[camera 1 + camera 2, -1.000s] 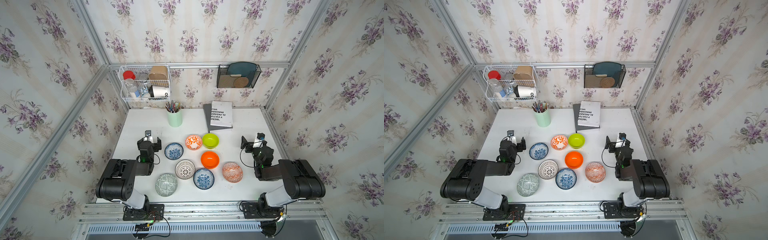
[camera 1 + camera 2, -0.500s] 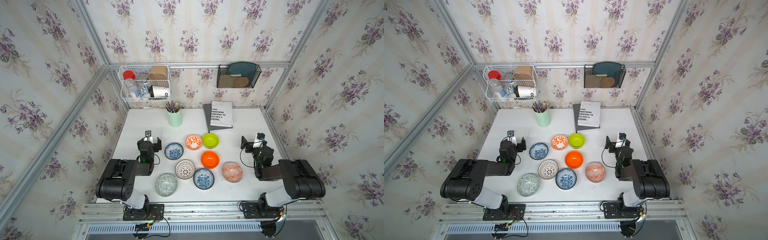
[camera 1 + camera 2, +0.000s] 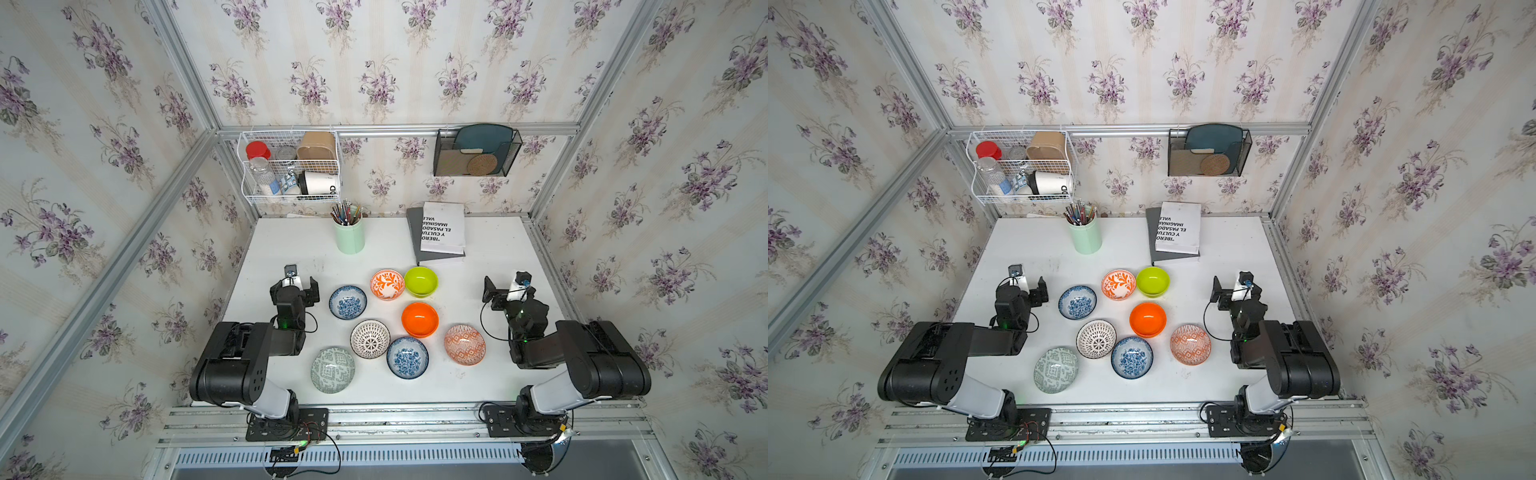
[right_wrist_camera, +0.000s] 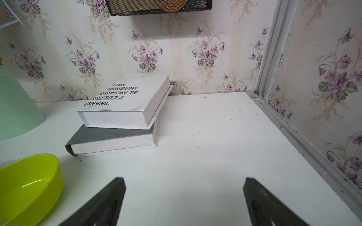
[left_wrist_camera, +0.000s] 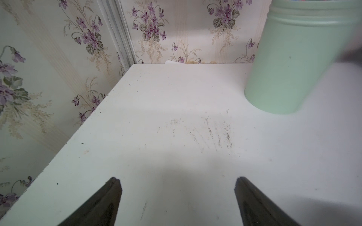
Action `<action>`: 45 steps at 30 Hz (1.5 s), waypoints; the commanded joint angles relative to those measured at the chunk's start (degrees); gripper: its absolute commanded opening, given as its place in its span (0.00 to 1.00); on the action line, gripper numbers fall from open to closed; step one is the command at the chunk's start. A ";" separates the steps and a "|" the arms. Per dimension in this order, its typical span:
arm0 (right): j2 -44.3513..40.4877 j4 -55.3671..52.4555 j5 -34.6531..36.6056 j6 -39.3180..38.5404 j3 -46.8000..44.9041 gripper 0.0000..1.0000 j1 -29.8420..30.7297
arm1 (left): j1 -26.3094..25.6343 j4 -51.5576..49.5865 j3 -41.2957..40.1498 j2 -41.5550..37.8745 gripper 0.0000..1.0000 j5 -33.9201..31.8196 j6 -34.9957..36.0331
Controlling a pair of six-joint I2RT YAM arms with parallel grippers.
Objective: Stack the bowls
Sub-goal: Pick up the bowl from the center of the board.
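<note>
Next, I close my right gripper on the salmon geometric bowl's rim (image 3: 484, 347), at the side that faces away from the plain orange bowl.
Several small bowls sit apart, unstacked, mid-table in both top views: a blue-floral bowl (image 3: 348, 302), an orange-white leaf bowl (image 3: 387, 284), a lime bowl (image 3: 421, 281), a plain orange bowl (image 3: 419, 319), a black-white radial bowl (image 3: 370, 339), a second blue-floral bowl (image 3: 407, 357), a salmon geometric bowl (image 3: 464, 344) and a grey-green bowl (image 3: 333, 370). My left gripper (image 3: 295, 286) rests left of them, open over bare table (image 5: 177, 179). On the right side my right gripper (image 3: 505, 289) is open and empty (image 4: 184, 179), with the lime bowl (image 4: 25, 185) beside it.
A mint pencil cup (image 3: 350, 239) and two stacked books (image 3: 440, 232) stand near the back wall. On that wall hang a white wire basket (image 3: 291, 166) and a black mesh holder (image 3: 476, 151). Frame rails border the white table (image 3: 494, 257).
</note>
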 commanded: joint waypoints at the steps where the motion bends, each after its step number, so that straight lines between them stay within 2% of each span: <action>1: -0.31 4.94 1.59 0.65 -0.61 1.00 0.08 | -0.54 -0.72 0.80 -2.90 0.94 -3.17 -0.33; 4: -1.38 6.28 3.40 1.32 -1.65 1.00 0.17 | -0.86 -13.72 4.19 -10.82 0.94 -10.94 -3.62; 6: -3.26 5.97 5.19 1.88 -2.54 1.00 0.17 | -0.91 -20.20 6.62 -13.40 0.94 -13.22 -3.80; 9: -9.87 -1.21 7.51 2.61 -2.12 1.00 0.17 | -1.14 -28.76 10.72 -15.82 0.94 -17.31 -6.57; 11: -15.62 -9.82 7.94 2.97 0.11 1.00 0.14 | -1.39 -44.18 17.63 -16.58 0.94 -26.85 -16.39; 13: -22.13 -17.58 9.72 5.69 2.21 1.00 0.17 | -1.39 -66.81 27.40 -15.82 0.94 -34.46 -30.06; 14: -26.06 -23.21 12.23 10.15 3.58 1.00 0.17 | -1.39 -77.81 33.84 -14.77 0.94 -34.88 -35.40; 17: -33.40 -39.16 18.30 20.22 7.33 1.00 0.01 | -1.57 -95.72 46.11 -10.32 0.94 -29.01 -32.46; 18: -35.38 -43.91 22.99 26.30 8.97 1.00 0.04 | -1.65 -102.23 49.45 -9.06 0.94 -28.62 -33.93; 19: -37.24 -51.44 27.27 34.05 10.01 1.00 -0.28 | -1.65 -108.35 52.38 -8.82 0.94 -27.83 -38.64; 20: -38.65 -54.18 26.96 36.66 9.90 1.00 -1.26 | -1.66 -110.73 53.80 -9.89 0.94 -24.97 -39.82; 22: -41.17 -55.10 18.01 35.80 9.46 1.00 -4.57 | -1.66 -106.27 51.01 -16.15 0.94 -12.70 -34.63; 24: -43.20 -61.34 12.15 34.46 12.61 1.00 -5.26 | -1.80 -102.04 45.69 -24.74 0.94 -3.28 -31.96; 28: -41.75 -78.01 -1.63 33.05 22.87 1.00 -5.28 | -1.91 -104.38 41.75 -35.27 0.94 4.56 -33.37; 31: -37.64 -91.50 -8.12 31.02 30.91 1.00 -5.29 | -1.83 -107.87 41.46 -37.65 0.94 9.21 -35.31; 38: -38.76 -102.46 -16.25 30.11 34.06 0.98 -4.85 | -1.88 -107.62 38.20 -42.47 0.94 19.26 -37.47; 42: -37.08 -106.85 -14.74 28.85 34.65 0.94 -2.71 | -2.43 -97.90 33.55 -42.49 0.99 30.36 -39.28; 43: -36.48 -108.27 -14.11 28.53 34.60 0.93 -2.17 | -3.50 -96.18 32.27 -42.47 0.99 30.96 -40.26; 45: -36.15 -110.74 -12.50 28.40 33.99 0.93 -0.38 | -9.73 -94.34 30.59 -42.61 0.99 26.97 -41.18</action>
